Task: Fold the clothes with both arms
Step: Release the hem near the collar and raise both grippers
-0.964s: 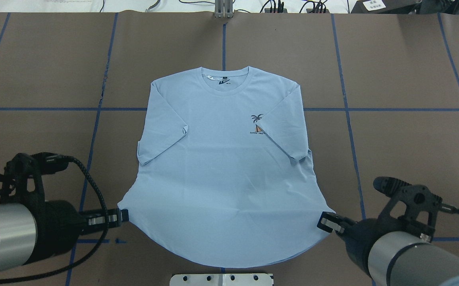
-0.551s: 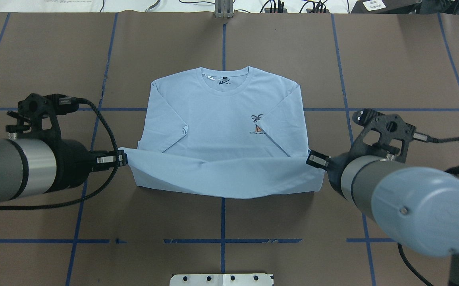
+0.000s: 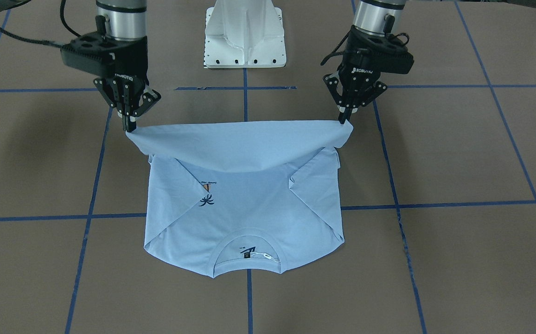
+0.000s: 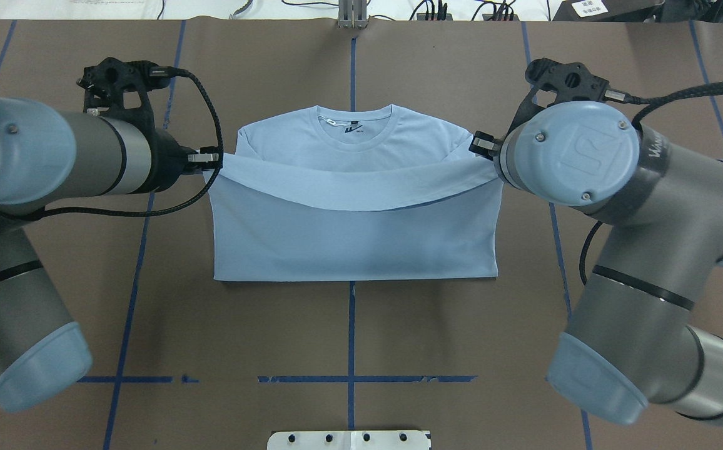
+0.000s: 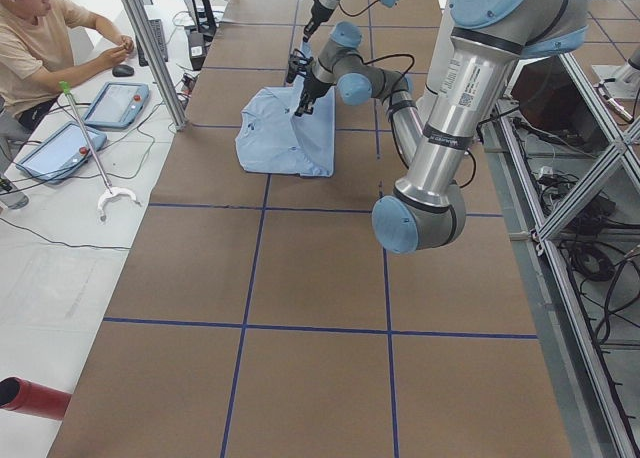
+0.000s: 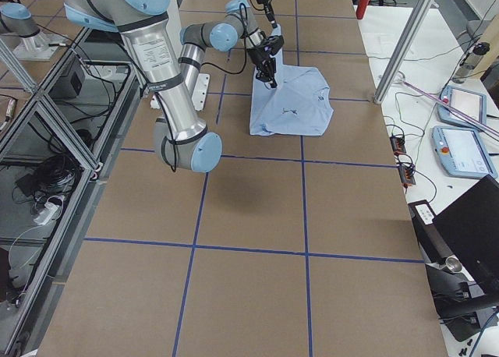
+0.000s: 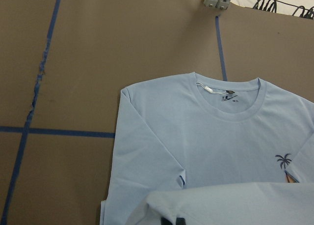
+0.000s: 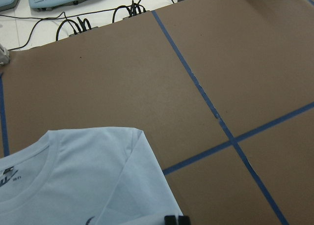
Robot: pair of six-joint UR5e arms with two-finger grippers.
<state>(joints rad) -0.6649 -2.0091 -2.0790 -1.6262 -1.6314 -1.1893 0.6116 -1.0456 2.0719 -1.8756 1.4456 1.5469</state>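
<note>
Next, my left gripper lets go of the hem corner at the outer shoulder edge [image 3: 347,229] [image 7: 119,101] farthest from the palm tree print.
The light blue T-shirt [image 4: 355,231] lies on the brown table, collar and dark neck label [image 4: 352,128] at the far side, sleeves folded inward. My left gripper [image 4: 214,159] is shut on one hem corner and my right gripper [image 4: 477,145] is shut on the other. They hold the hem stretched and sagging high above the middle of the shirt. The front-facing view shows the left gripper [image 3: 344,121], the right gripper [image 3: 130,127] and the palm tree print [image 3: 207,199] under the raised hem. The left wrist view shows the collar [image 7: 228,99].
The white pedestal base [image 3: 245,32] stands at the robot's side of the table. Blue tape lines [image 4: 349,379] mark a grid on the brown cover. A metal post [image 4: 352,15] and cables sit at the far edge. An operator [image 5: 45,38] sits beyond it by tablets.
Both grippers have carried the hem away from the robot, from the shirt's near end up over its middle. The lower half now hangs from the raised hem with a straight fold at the near edge.
</note>
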